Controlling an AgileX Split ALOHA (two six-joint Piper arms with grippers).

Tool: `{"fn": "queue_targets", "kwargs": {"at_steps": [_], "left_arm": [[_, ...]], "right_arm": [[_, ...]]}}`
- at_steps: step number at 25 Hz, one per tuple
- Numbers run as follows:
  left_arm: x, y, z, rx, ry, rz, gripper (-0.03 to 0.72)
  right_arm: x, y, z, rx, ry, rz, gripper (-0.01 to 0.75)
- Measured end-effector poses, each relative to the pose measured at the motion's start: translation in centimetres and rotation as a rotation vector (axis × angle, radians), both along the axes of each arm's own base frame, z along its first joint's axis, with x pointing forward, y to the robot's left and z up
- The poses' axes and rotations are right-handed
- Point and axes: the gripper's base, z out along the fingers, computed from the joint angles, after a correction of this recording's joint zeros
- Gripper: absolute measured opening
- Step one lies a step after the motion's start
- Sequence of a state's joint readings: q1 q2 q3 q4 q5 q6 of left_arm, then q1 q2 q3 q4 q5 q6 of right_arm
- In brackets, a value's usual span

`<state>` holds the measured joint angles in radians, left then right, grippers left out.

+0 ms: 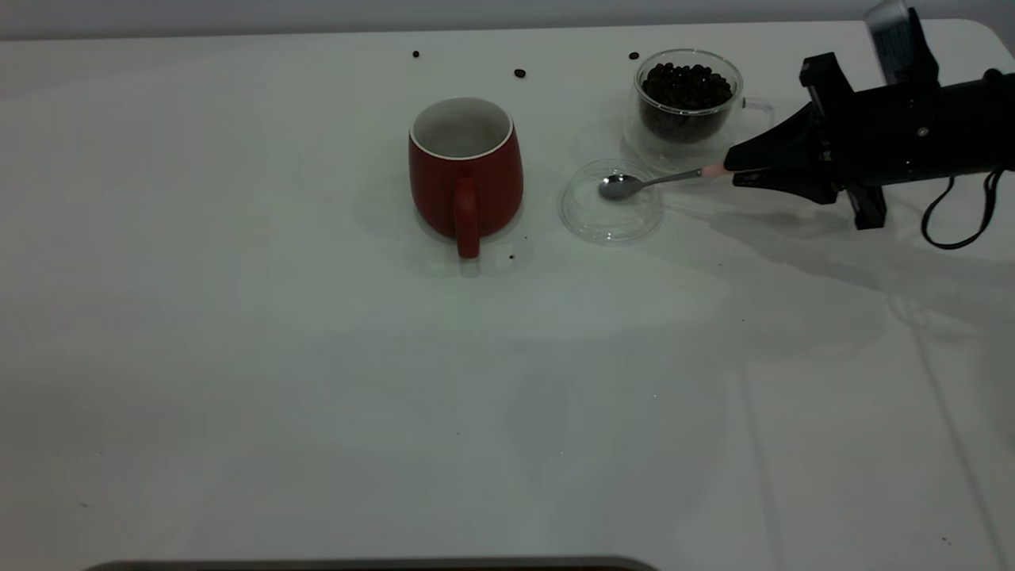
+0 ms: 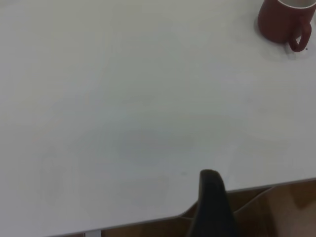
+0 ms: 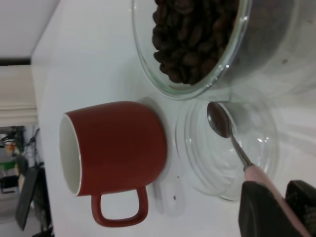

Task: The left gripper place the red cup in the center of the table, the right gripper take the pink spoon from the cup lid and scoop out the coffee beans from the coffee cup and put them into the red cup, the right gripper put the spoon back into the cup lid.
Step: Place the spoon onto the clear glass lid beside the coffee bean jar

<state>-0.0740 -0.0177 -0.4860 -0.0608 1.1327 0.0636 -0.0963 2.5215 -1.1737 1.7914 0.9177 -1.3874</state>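
Observation:
My right gripper is to set the pink spoon down across the cup lid's rim (image 1: 662,201) (image 3: 243,185) facing away from the red cup.
The red cup (image 1: 465,170) stands upright in the middle of the table (image 1: 317,357), white inside, handle toward the camera; it also shows in the left wrist view (image 2: 284,22) and the right wrist view (image 3: 116,148). To its right lies the clear cup lid (image 1: 603,226), with the pink spoon (image 1: 634,184) over it, bowl inside the rim. My right gripper (image 1: 733,168) is shut on the spoon's pink handle (image 3: 266,185). Behind the lid stands the glass coffee cup (image 1: 688,103), full of coffee beans (image 1: 686,86). My left gripper (image 2: 212,202) hangs at the table's edge, far from the red cup.
Three loose beans lie along the far edge of the table: one (image 1: 415,54), one (image 1: 519,73) and one (image 1: 633,55). A small dark speck (image 1: 511,257) lies beside the red cup's handle. The right arm's black cable (image 1: 955,214) dangles over the table's right side.

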Motion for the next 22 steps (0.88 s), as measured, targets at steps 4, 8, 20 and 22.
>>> {"fn": "queue_targets", "kwargs": {"at_steps": [4, 8, 20, 22], "left_arm": [[0.0, 0.0, 0.0, 0.000, 0.000, 0.000, 0.586], [0.0, 0.0, 0.0, 0.000, 0.000, 0.000, 0.586], [0.0, 0.0, 0.0, 0.000, 0.000, 0.000, 0.586], [0.0, 0.0, 0.0, 0.000, 0.000, 0.000, 0.586]], "right_arm": [[-0.2, 0.2, -0.8, 0.020, -0.013, 0.025, 0.108], [-0.5, 0.3, -1.3, 0.024, -0.033, 0.050, 0.108], [-0.3, 1.0, -1.2, -0.010, -0.091, 0.103, 0.108], [-0.3, 1.0, -1.2, -0.016, -0.098, 0.108, 0.108]]}}
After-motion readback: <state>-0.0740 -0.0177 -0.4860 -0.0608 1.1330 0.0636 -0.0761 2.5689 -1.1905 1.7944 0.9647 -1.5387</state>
